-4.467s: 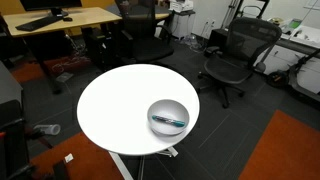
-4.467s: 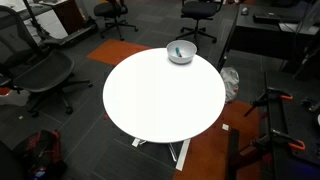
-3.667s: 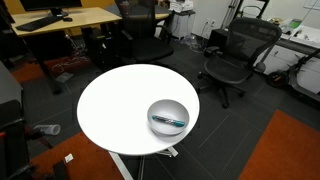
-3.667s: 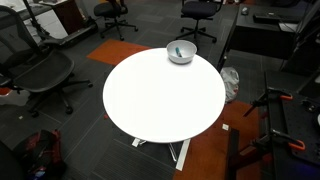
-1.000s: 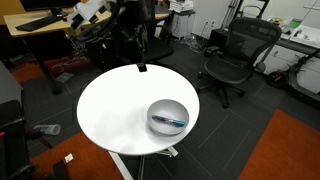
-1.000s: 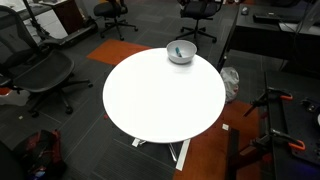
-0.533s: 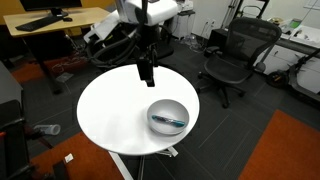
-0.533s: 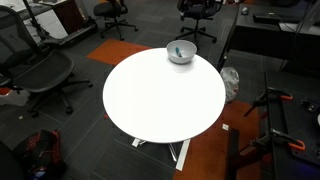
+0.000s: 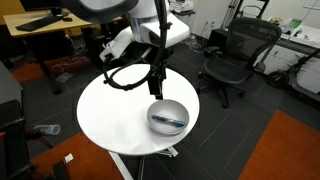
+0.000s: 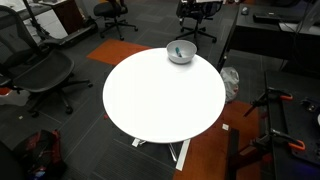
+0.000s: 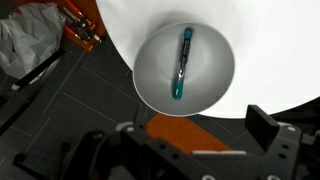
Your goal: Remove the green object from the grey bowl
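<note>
The robot's gripper will next go into the grey bowl and close near the green object's end [image 9: 179,123] [image 11: 180,85] that is closest to the edge of the white table.
The grey bowl [image 9: 168,116] sits near the edge of the round white table [image 9: 110,110]. It also shows in the other exterior view [image 10: 180,52] and in the wrist view [image 11: 205,45]. The green object [image 11: 182,64], a teal marker-like stick, lies inside the bowl, and is a thin line in both exterior views [image 9: 170,121] [image 10: 177,52]. My gripper [image 9: 155,86] hangs above the table just beside the bowl, apart from it. In the wrist view its fingers [image 11: 195,130] are spread wide with nothing between them.
Black office chairs [image 9: 232,55] [image 10: 45,75] stand around the table. Wooden desks [image 9: 60,18] are at the back. Orange carpet [image 9: 285,150] lies beside the table, and a white bag [image 10: 229,83] sits on the floor near the bowl's side.
The arm came into the exterior view from the back and moved across the table toward the bowl. Bowl and green object have not moved.
</note>
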`<state>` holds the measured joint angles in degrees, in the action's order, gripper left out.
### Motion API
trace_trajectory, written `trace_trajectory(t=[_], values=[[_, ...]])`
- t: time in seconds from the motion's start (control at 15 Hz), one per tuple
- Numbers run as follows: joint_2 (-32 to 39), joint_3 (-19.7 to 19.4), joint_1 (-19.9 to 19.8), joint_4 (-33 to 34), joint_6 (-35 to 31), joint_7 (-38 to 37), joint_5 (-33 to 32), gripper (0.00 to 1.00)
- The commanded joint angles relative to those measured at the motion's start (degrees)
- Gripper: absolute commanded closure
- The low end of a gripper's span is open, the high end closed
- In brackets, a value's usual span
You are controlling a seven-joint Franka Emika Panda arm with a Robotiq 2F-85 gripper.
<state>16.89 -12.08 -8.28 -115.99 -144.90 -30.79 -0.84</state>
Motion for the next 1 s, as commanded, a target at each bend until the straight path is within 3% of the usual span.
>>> trace_trajectory(t=[0.0, 0.27, 0.93], values=[[3.43, -0.59, 0.26, 2.43, -1.52, 0.31, 2.30, 0.00], [6.20, -0.26, -0.04, 4.18, -1.19, 1.15, 5.10, 0.00], [7.67, -1.04, 0.53, 5.06, 1.84, 0.68, 4.76, 0.00]])
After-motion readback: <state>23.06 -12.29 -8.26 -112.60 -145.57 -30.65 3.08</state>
